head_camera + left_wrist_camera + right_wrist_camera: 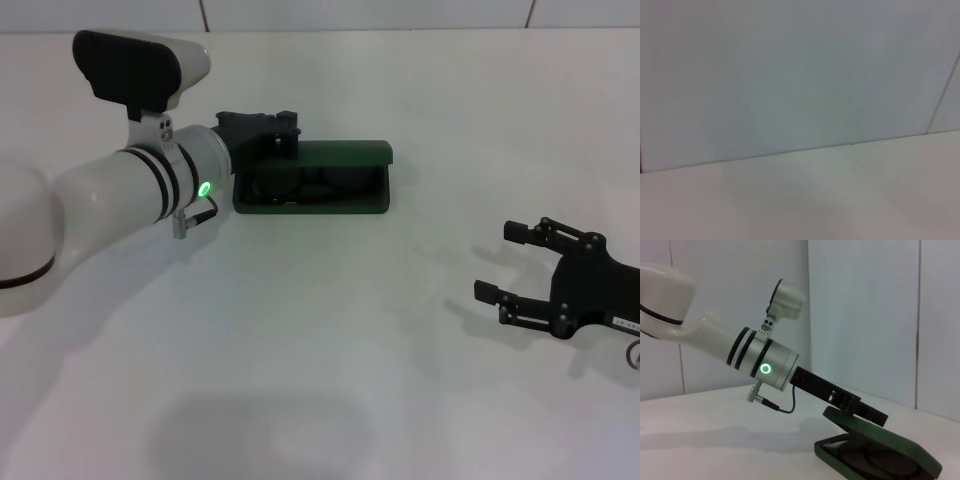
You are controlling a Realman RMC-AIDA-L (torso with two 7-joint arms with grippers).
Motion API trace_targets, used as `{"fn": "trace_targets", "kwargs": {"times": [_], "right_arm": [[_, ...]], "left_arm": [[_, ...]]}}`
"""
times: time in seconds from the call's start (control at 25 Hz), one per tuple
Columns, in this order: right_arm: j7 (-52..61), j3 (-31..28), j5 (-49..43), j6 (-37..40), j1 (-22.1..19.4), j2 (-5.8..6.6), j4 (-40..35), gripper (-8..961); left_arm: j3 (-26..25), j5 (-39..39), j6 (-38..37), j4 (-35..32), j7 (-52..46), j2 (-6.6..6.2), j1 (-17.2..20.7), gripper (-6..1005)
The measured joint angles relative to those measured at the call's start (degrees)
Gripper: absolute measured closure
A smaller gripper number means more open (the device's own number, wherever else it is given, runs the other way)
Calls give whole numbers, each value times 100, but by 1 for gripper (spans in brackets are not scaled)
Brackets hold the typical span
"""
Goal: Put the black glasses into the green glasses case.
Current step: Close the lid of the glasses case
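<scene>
Next, the left gripper needs to push the green glasses case's lid shut over the black glasses in the case's open base (pixel 312 187).
The green glasses case (pixel 312 207) lies open at the middle far side of the table, its lid (pixel 340 152) partly raised along the far edge. Inside it lie the black glasses (pixel 292 185), their lenses dark against the lining. My left gripper (pixel 272 135) reaches in from the left and rests at the lid's left end. In the right wrist view the left gripper (pixel 872 415) sits on top of the tilted lid (pixel 834 416), above the glasses (pixel 880 460) in the case's base (pixel 920 460). My right gripper (pixel 498 262) is open and empty, low at the right, away from the case.
A white table (pixel 330 350) runs out to a pale wall (pixel 790 75) at the back. The left wrist view shows only that wall and the bare tabletop (pixel 815 200).
</scene>
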State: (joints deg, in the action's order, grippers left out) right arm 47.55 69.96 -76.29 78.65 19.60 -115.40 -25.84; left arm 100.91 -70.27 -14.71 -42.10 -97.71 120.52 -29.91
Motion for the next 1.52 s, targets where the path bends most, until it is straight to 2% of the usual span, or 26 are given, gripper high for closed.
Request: {"fn": "trace_targets", "kwargs": {"times": [0.16,0.2,0.28,0.48,0.92,1.24,1.52], "right_arm": [[19,0,1,0,17,0,0,140],[21,0,1,1,18,1,0,140],[25,0,1,1,21,0,0,140],[39,0,1,1,35,0,0,140],[53,0,0,-4,40,0,0,140],[62,0,0,-9,52,0,0,140],[68,0,1,-16,51,-7,0,140]], "left_arm": [[-51,1085,-345,112,1227,-14,58,990],[-51,1085,-345,112,1227,-14,58,990],[-54,1889,-601,320,2107,-18,63,990],[-54,2816,-901,683,3012,-23,16,989],[-53,3050,-1311,991,3520,-23,52,990],[-54,3664,-1888,1411,4186,-16,55,989],[-43,3686,-2061,1474,4354,-17,49,980]]}}
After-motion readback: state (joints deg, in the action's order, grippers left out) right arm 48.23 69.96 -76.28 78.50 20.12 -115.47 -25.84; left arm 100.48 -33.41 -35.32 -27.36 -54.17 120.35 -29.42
